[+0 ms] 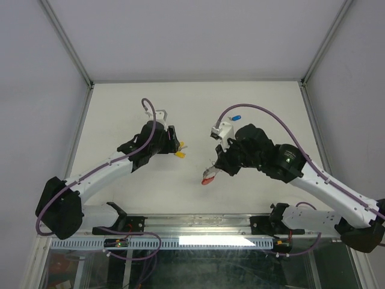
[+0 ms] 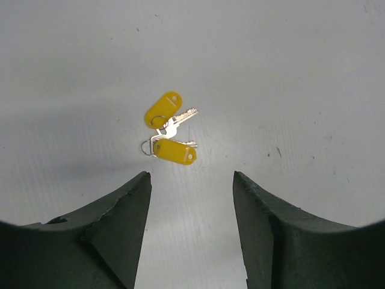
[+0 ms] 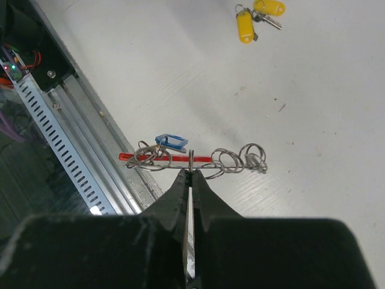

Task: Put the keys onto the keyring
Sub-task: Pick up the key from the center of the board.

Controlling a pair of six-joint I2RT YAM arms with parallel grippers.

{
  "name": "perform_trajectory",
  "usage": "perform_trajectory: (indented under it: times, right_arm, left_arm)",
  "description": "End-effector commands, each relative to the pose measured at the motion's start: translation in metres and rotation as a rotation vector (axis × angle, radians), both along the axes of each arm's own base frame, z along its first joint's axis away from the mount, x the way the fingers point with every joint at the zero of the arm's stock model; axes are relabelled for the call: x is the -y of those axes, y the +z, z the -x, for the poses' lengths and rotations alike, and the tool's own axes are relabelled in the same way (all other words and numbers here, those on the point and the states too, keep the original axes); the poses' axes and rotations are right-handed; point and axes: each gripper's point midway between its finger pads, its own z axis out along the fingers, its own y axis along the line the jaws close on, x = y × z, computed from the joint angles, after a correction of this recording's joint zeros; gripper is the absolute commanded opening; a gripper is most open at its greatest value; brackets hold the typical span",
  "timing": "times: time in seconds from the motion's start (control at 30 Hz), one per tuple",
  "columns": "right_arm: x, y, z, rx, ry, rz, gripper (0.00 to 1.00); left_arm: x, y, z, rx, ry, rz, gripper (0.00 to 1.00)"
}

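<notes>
My left gripper should close on the small ring (image 1: 175, 152) (image 2: 146, 148) at the end of the yellow cap nearer the metal front rail.
Two keys with yellow caps (image 2: 173, 151) lie together on the white table, joined by small rings. My left gripper (image 2: 191, 176) is open and empty, just short of them, jaws wide apart. In the top view the yellow keys (image 1: 180, 153) lie right at the left gripper (image 1: 174, 144). My right gripper (image 3: 190, 173) is shut on a ring of the keyring (image 3: 231, 161), held above the table near the front rail. Its red strip (image 3: 174, 158) runs level, and a blue cap (image 3: 171, 141) hangs on it. In the top view the keyring (image 1: 209, 178) hangs below the right gripper (image 1: 215, 168).
A separate blue-capped key (image 1: 237, 117) lies on the table behind the right arm. The metal front rail (image 3: 90, 150) with its slotted cable duct runs close under the keyring. The yellow keys (image 3: 246, 27) also show far off in the right wrist view.
</notes>
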Motion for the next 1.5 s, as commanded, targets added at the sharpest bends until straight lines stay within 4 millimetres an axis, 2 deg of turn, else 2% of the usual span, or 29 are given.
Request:
perform_trajectory:
  times: [0.0, 0.37, 0.57, 0.8, 0.93, 1.17, 1.47]
  right_arm:
    - [0.000, 0.008, -0.003, -0.070, -0.077, -0.079, 0.00]
    - [0.003, 0.000, 0.003, -0.121, -0.103, -0.131, 0.00]
    - [0.000, -0.005, 0.006, -0.142, -0.099, -0.145, 0.00]
    - [-0.001, -0.007, 0.010, -0.156, -0.091, -0.159, 0.00]
    - [-0.001, -0.008, 0.012, -0.163, -0.088, -0.169, 0.00]
    - [-0.002, -0.013, 0.014, -0.177, -0.083, -0.181, 0.00]
    - [-0.008, -0.014, 0.018, -0.203, -0.066, -0.199, 0.00]
  left_arm:
    - [0.010, 0.006, -0.017, -0.001, -0.016, 0.013, 0.55]
    - [0.009, -0.034, -0.050, -0.094, 0.093, -0.090, 0.45]
    - [-0.005, -0.053, -0.057, -0.140, 0.256, -0.099, 0.46]
    - [-0.005, -0.064, -0.062, -0.164, 0.311, -0.097, 0.46]
    - [-0.009, -0.073, -0.056, -0.195, 0.330, -0.108, 0.44]
    - [-0.022, -0.081, -0.033, -0.208, 0.394, -0.033, 0.45]
    - [-0.010, -0.087, -0.020, -0.231, 0.431, 0.201, 0.48]
